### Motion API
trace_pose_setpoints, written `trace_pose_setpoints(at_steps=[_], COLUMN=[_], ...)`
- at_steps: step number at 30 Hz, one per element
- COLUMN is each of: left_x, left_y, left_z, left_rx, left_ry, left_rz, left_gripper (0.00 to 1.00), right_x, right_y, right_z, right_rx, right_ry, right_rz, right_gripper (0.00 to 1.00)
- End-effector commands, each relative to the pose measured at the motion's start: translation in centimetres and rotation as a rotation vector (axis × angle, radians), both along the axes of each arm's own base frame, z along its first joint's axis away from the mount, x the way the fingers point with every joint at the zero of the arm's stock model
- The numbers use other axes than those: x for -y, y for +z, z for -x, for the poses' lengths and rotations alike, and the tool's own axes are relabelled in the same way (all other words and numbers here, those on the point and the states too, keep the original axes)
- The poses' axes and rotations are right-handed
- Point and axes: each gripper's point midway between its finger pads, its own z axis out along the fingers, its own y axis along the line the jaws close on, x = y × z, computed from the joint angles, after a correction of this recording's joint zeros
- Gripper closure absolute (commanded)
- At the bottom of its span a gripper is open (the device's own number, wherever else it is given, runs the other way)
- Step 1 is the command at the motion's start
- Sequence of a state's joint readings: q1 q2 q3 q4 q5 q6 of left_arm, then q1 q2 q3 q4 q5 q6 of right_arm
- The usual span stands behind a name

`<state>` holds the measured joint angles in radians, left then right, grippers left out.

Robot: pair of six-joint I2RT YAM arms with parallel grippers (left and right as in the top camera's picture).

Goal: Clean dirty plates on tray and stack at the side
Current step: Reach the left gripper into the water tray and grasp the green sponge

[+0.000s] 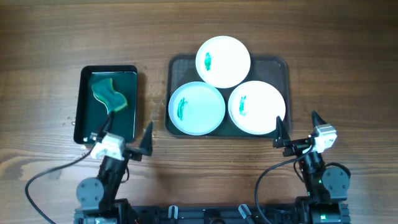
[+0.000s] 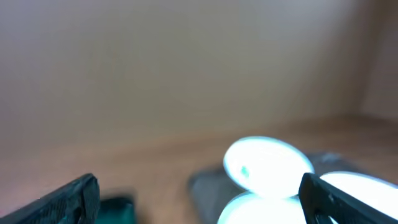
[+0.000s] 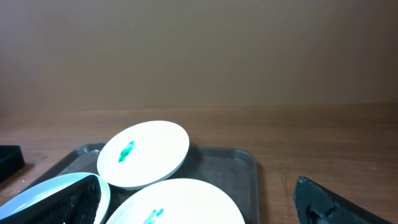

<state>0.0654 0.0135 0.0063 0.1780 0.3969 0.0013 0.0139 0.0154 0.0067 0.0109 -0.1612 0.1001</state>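
My left gripper next closes on the middle of the green sponge (image 1: 110, 96) in the smaller black tray.
Three white plates lie on the dark tray (image 1: 278, 66): a back one (image 1: 223, 61), a faintly bluish left one (image 1: 196, 109) and a right one (image 1: 257, 107). Each has a green smear in the middle. My left gripper (image 1: 125, 134) is open and empty, near the table's front edge, left of the tray. My right gripper (image 1: 298, 127) is open and empty, just in front of the tray's right corner. The right wrist view shows the back plate (image 3: 146, 152), the right plate (image 3: 186, 199) and the tray (image 3: 230, 168) between the open fingers (image 3: 199, 204). The left wrist view is blurred; its fingers (image 2: 196, 205) are apart.
A smaller black tray (image 1: 83, 106) with a green sponge (image 1: 109, 94) stands at the left; my left gripper's outer finger is over its front edge. Bare wooden table lies right of the big tray and between the two trays.
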Motion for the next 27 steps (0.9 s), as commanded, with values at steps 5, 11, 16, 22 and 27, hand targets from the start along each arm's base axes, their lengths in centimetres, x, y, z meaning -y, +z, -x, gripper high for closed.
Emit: trace_pose_setpoints(at_steps=[5,11,16,22,27], left_x=[-1.3,-5.1,0.3,-7.5,-7.8], left_y=[9.0,9.3,10.3,4.5,-1.4], left_z=[2.3,-1.8,-4.6,-10.2,-12.6], left_rx=[0.303,-0.147,-0.295,-0.743,-0.974], left_ry=[0.067,0.279,-0.046,0.473,0.52], left_rz=[0.073,0.199,0.161,0.333,0.273], left_gripper=[0.0,0.0,0.0,0.0,0.0], right_x=[-0.1,-0.1,-0.1,-0.1,-0.1], right_y=[0.1,0.1,0.1,0.1,0.1], right_z=[0.1,0.1,0.1,0.1,0.1], right_rx=[0.006,0.006,0.005,0.006,0.006], right_ry=[0.011,0.011,0.011,0.011,0.011], right_rz=[-0.005,-0.005,-0.006,-0.005,-0.005], right_gripper=[0.0,0.0,0.0,0.0,0.0])
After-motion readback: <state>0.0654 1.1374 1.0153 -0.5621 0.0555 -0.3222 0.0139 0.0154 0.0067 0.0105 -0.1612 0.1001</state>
